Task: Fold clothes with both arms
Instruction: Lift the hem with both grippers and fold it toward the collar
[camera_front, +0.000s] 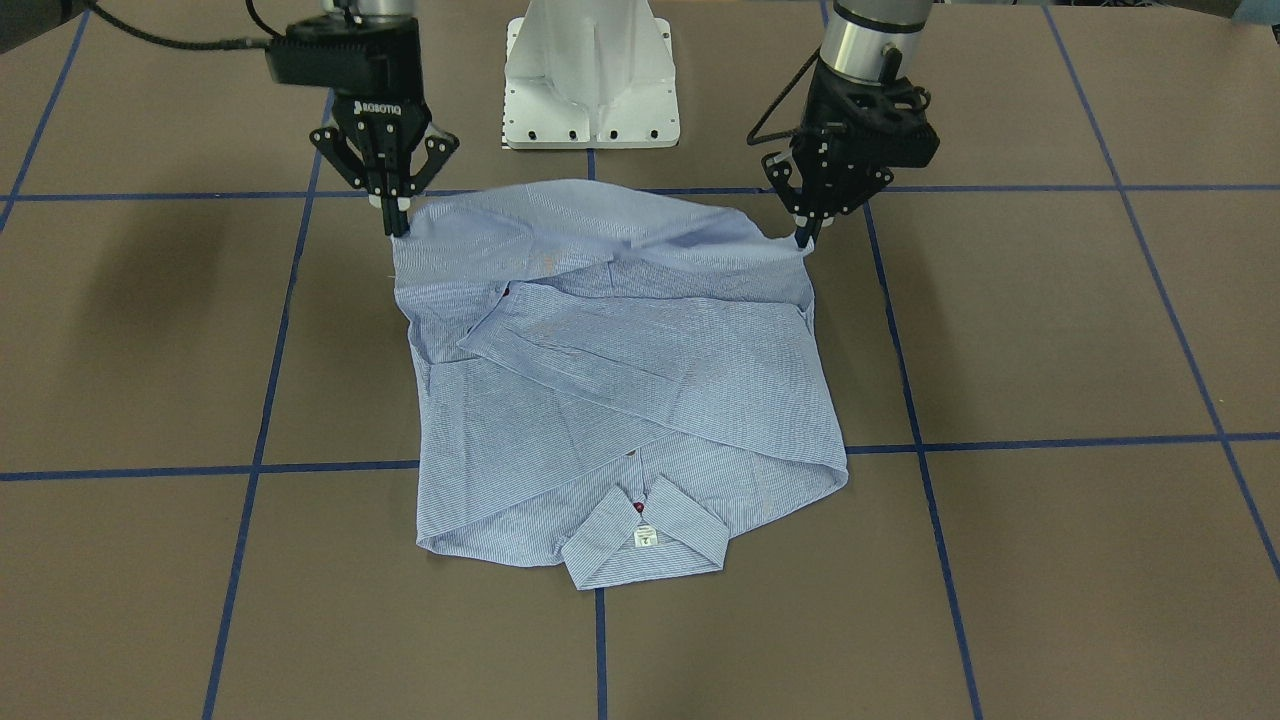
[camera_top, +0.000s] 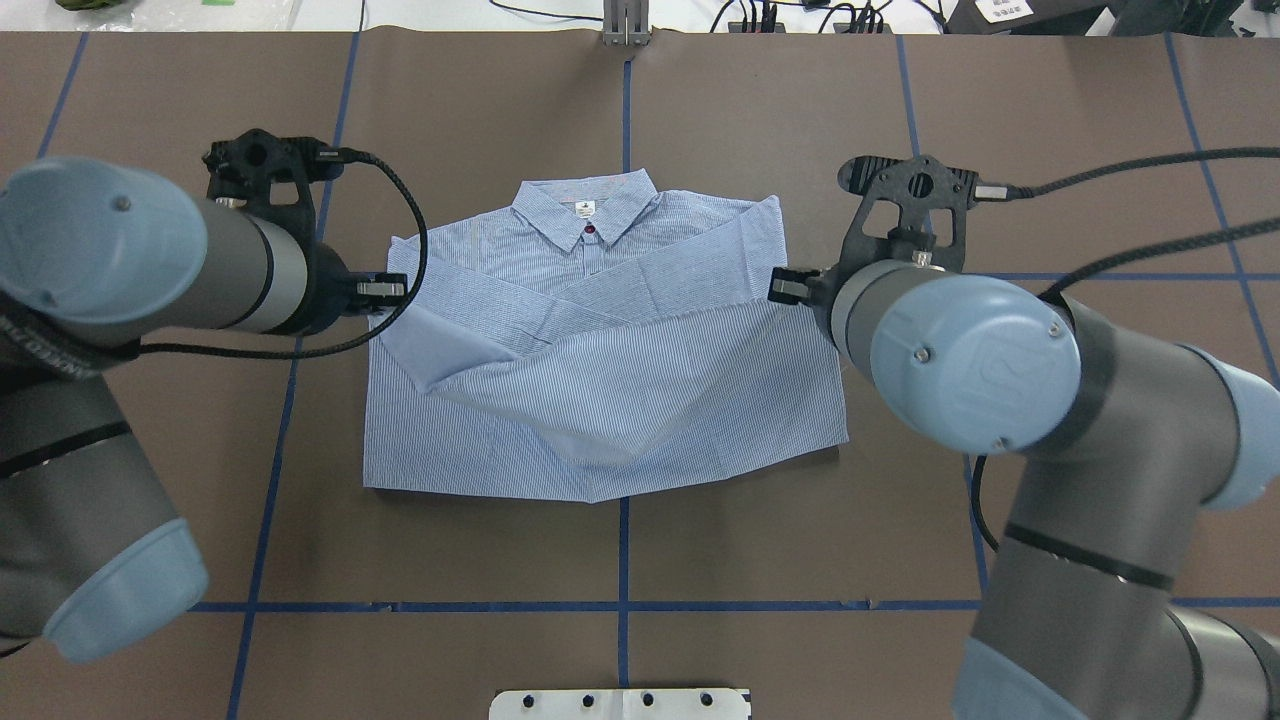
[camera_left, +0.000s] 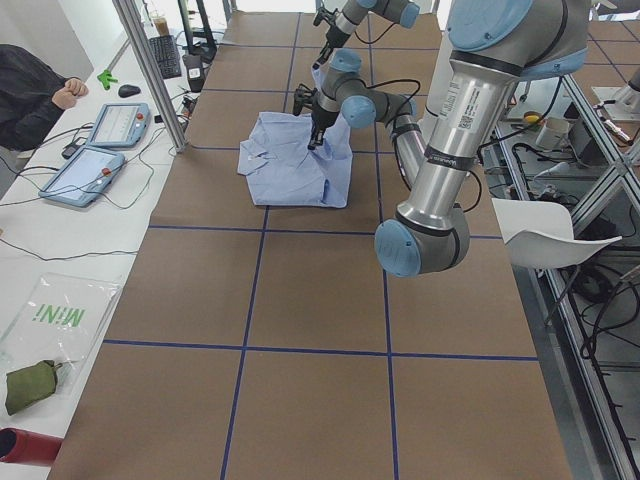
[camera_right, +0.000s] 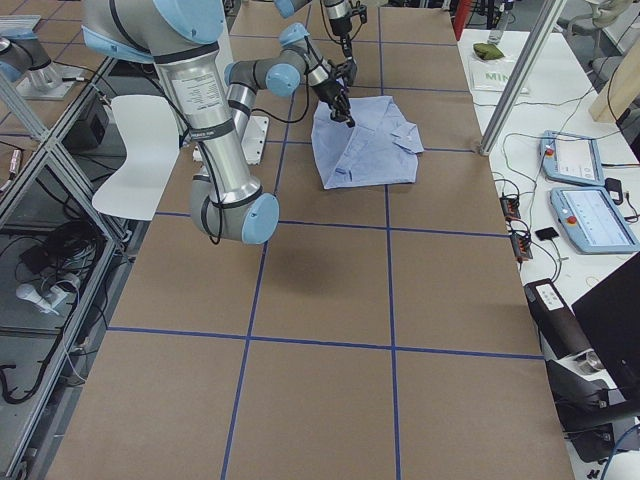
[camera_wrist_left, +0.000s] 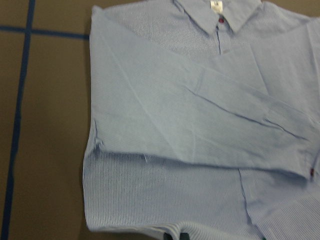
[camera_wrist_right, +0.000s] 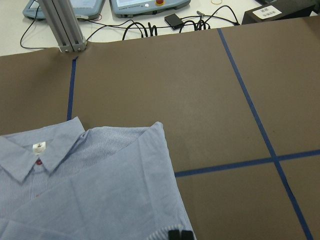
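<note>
Next, my left gripper releases the shirt's hem corner, now raised off the table, on the brown table (camera_front: 861, 548) just past the shirt's shoulder, near the blue tape.
The light blue striped shirt (camera_top: 600, 380) lies on the brown table, its sleeves crossed over the front and its collar (camera_front: 645, 545) on the side away from the robot. The hem edge nearest the robot is raised off the table. My left gripper (camera_front: 805, 236) is shut on one hem corner, and in the overhead view it (camera_top: 385, 290) sits at the shirt's left side. On the other hem corner my right gripper (camera_front: 397, 222) is shut, at the shirt's right side (camera_top: 785, 285). Both wrist views look across the shirt (camera_wrist_left: 190, 125) (camera_wrist_right: 90, 190) toward the collar.
The white pedestal base (camera_front: 590, 75) stands just behind the raised hem. Blue tape lines (camera_front: 920, 447) grid the brown table. An aluminium post (camera_wrist_right: 62, 25), tablets (camera_left: 110, 125) and cables line the far edge, where a person (camera_left: 30, 85) sits.
</note>
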